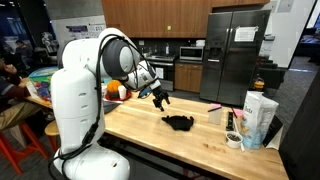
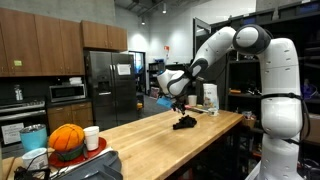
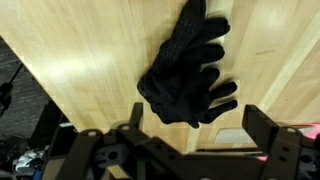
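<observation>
I need to bring my gripper to the end of the black glove (image 1: 186, 121) (image 3: 187, 109) that is nearest the white bag, and close it on that end.
A black glove (image 3: 185, 70) lies crumpled on the light wooden table (image 3: 90, 60), its fingers spread toward the right of the wrist view. My gripper (image 3: 197, 116) hangs just above the glove, open, with both dark fingers wide apart and nothing between them. In both exterior views the gripper (image 1: 160, 98) (image 2: 178, 103) hovers a short way above the glove (image 1: 179, 122) (image 2: 184, 124) without touching it. The glove rests near the middle of the table (image 1: 130, 125).
At one end of the table stand a white bag (image 1: 258, 118), cups and a bowl of nuts (image 1: 233, 140). An orange ball (image 2: 67, 138) and a white cup (image 2: 91, 137) sit at the opposite end. A steel fridge (image 1: 238, 55) stands behind. The table edge (image 3: 40, 85) runs diagonally nearby.
</observation>
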`<state>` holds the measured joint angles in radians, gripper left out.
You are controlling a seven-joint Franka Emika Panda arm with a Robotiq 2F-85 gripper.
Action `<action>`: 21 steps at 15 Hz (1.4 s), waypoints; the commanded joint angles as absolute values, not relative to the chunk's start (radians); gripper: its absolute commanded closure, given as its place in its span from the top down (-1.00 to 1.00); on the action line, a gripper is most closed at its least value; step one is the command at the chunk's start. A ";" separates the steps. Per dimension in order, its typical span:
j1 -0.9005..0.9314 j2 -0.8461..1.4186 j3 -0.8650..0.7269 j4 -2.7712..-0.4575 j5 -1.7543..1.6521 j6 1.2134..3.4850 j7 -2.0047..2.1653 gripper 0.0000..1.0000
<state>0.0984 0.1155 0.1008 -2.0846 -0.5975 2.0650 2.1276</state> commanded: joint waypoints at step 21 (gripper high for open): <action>-0.189 0.012 -0.193 -2.202 0.515 2.047 1.005 1.00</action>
<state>-0.1667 0.0176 -0.1726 -2.2198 0.4921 2.0928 1.0243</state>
